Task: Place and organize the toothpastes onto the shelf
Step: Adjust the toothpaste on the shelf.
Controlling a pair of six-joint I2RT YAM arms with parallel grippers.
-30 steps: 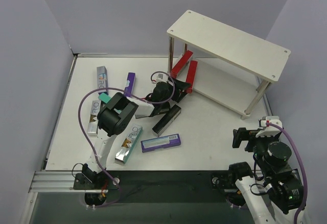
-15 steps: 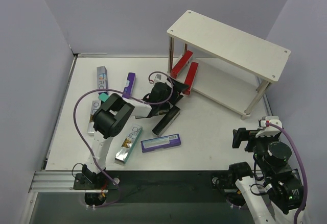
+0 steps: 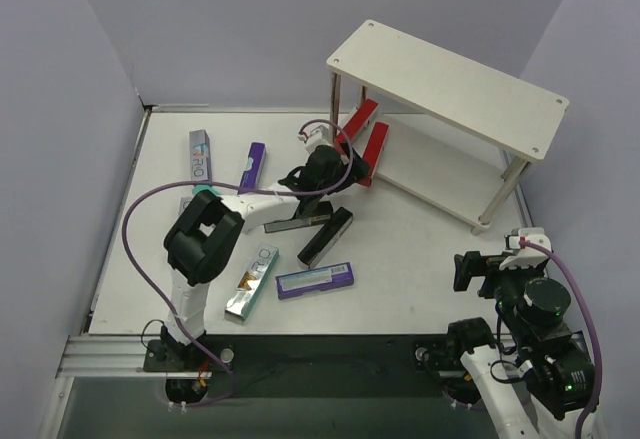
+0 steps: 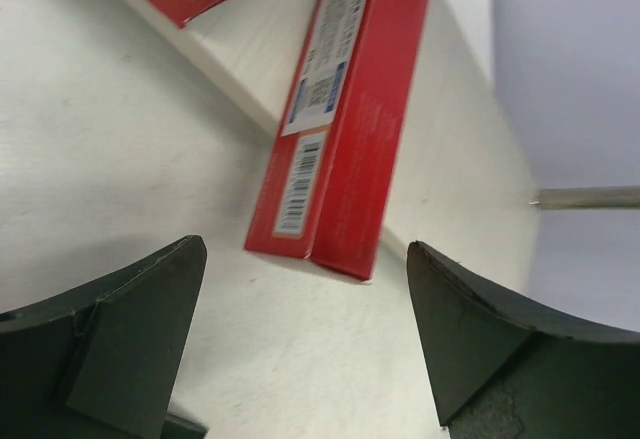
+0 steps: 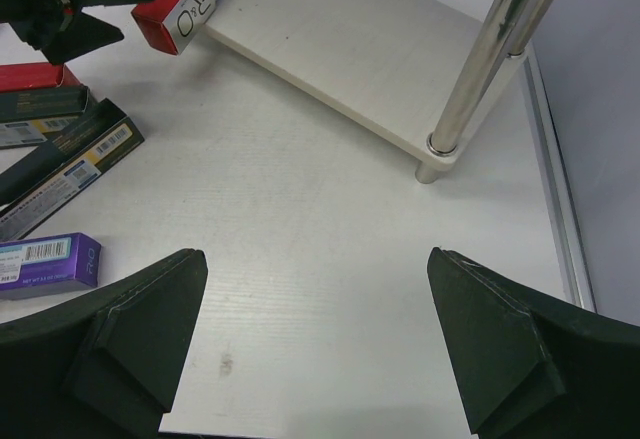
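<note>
My left gripper needs to grab the nearer red toothpaste, which sticks out past the lower board's edge, by its near end [image 4: 330,224] and slide it in against the other one.
The shelf [image 3: 455,84] stands at the far right. Two red toothpastes [image 3: 357,122] [image 3: 376,149] lie slanted on the left end of its lower board [image 3: 440,174]. My left gripper [image 3: 347,169] is open and empty, just short of the nearer red carton's near end. In the left wrist view that carton [image 4: 345,119] lies on the board, its near end jutting out over the table between my open fingers [image 4: 305,254]. Other cartons lie on the table: black [image 3: 325,236], purple [image 3: 315,280], silver-teal [image 3: 251,281]. My right gripper [image 3: 478,269] [image 5: 315,259] is open and empty.
More cartons lie at the far left: silver [image 3: 200,154], purple [image 3: 254,166], and a teal one [image 3: 205,191] partly under my left arm. A shelf leg [image 5: 480,69] stands on the table ahead of my right gripper. Grey walls close in the table's left, back and right sides.
My left gripper has moved away from the black cartons toward the shelf, up to the nearer red carton's end. It stays open. The right arm has not moved.
</note>
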